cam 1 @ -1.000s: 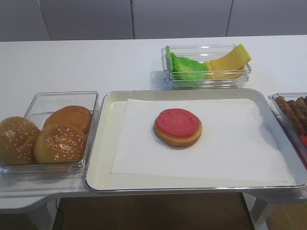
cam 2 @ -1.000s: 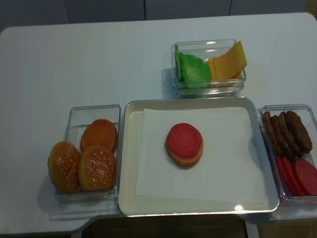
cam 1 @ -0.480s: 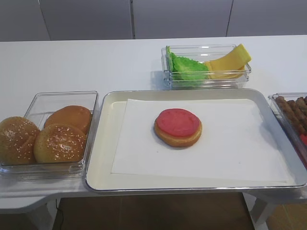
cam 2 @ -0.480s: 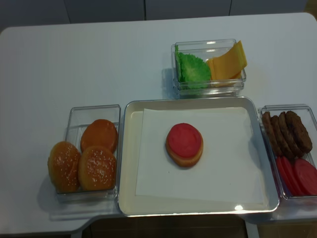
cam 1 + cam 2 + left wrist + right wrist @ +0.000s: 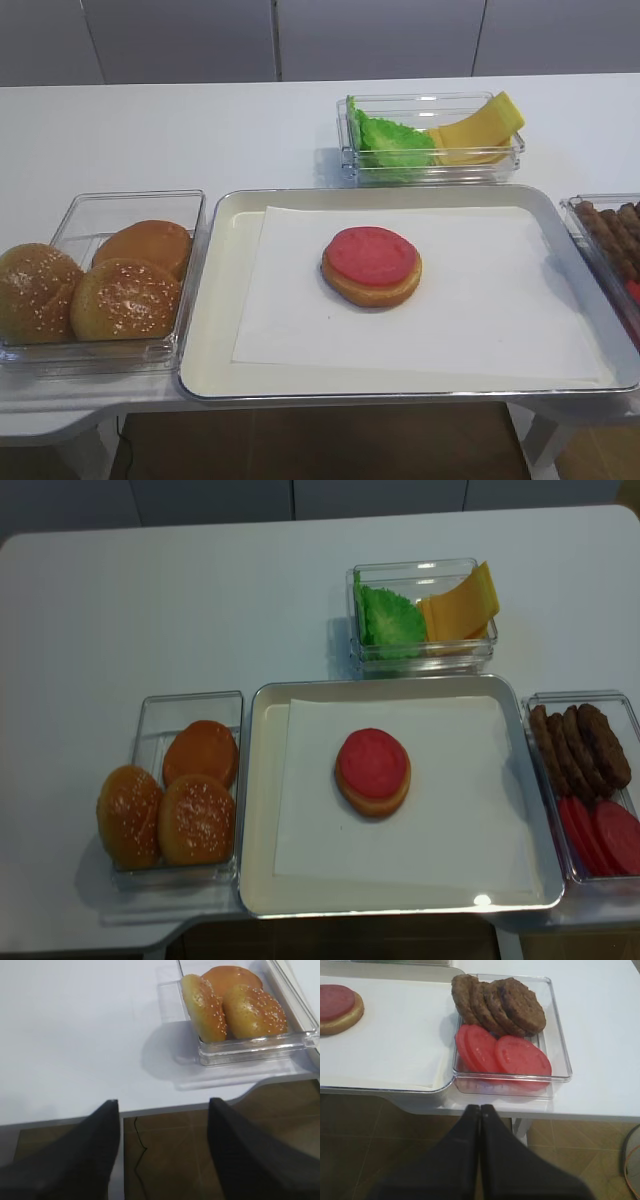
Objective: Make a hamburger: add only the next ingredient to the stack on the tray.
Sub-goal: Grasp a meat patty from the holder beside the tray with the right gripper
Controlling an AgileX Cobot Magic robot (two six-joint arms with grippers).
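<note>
My right gripper is going to close on the top edge of the meat patty (image 5: 546,746) (image 5: 463,999) nearest the silver tray, at the end of the clear box's row.
The stack (image 5: 371,265) (image 5: 372,771) is a tan bun base with a red slice on top, lying on the paper in the middle of the silver tray (image 5: 225,300) (image 5: 258,810). Dark-brown meat patties (image 5: 512,1004) (image 5: 585,745) lean in a row in a clear box to the tray's right. My right gripper (image 5: 480,1108) is shut and empty, hanging a little above table height just past the front edge in front of that box. My left gripper (image 5: 164,1105) is open and empty at the table's front edge, near the bun box. Neither gripper shows in the two high views.
Red slices (image 5: 502,1054) (image 5: 600,835) share the patties' clear box (image 5: 559,1035). A clear box of sesame buns (image 5: 170,805) (image 5: 235,1002) sits left of the tray. Behind the tray stands a box with green lettuce (image 5: 390,615) and yellow cheese (image 5: 458,605).
</note>
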